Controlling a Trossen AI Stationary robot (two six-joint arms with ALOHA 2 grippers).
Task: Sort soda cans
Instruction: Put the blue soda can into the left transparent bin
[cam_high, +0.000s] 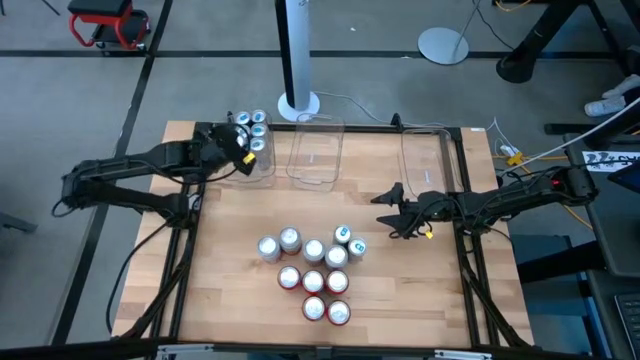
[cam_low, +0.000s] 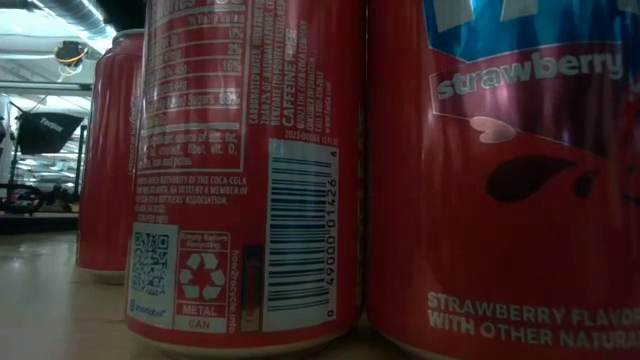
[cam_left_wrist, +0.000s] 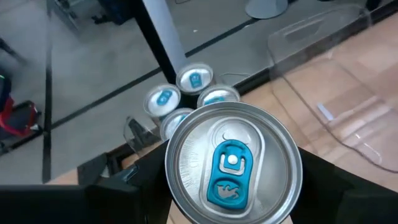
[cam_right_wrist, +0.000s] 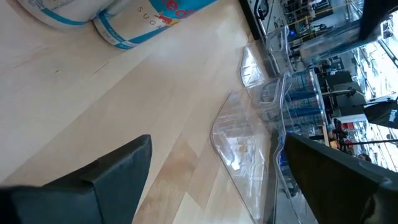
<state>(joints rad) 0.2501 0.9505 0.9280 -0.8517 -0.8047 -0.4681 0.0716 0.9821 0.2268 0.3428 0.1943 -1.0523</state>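
The robot's left gripper should put the soda can down beside the nearest blue-tabbed can in the clear tub (cam_high: 243, 145).
My left gripper (cam_high: 240, 143) is at the far left of the table, by the left clear tub (cam_high: 262, 165), shut on a soda can with a silver top and a blue tab (cam_left_wrist: 233, 165). Several more blue-tabbed cans (cam_left_wrist: 194, 79) stand upright in that tub. A cluster of soda cans (cam_high: 315, 270), silver-grey, teal and red, stands on the table's near middle; the low view shows the red ones (cam_low: 250, 170) close up. My right gripper (cam_high: 392, 210) waits open, right of the cluster, with nothing between its fingers (cam_right_wrist: 112, 180). My left gripper pinches the can between its two fingers, one on each opposite side, just under the top rim (cam_left_wrist: 169, 183). The can's top faces back toward the wrist. The fingers slant downward from the table's left. The can's body is hidden behind its own top.
Two more clear tubs stand along the far edge, one in the middle (cam_high: 316, 155) and one at the right (cam_high: 428, 158). A white pole on a round foot (cam_high: 298, 100) rises behind the tubs. Bare wood lies between the cluster and the tubs.
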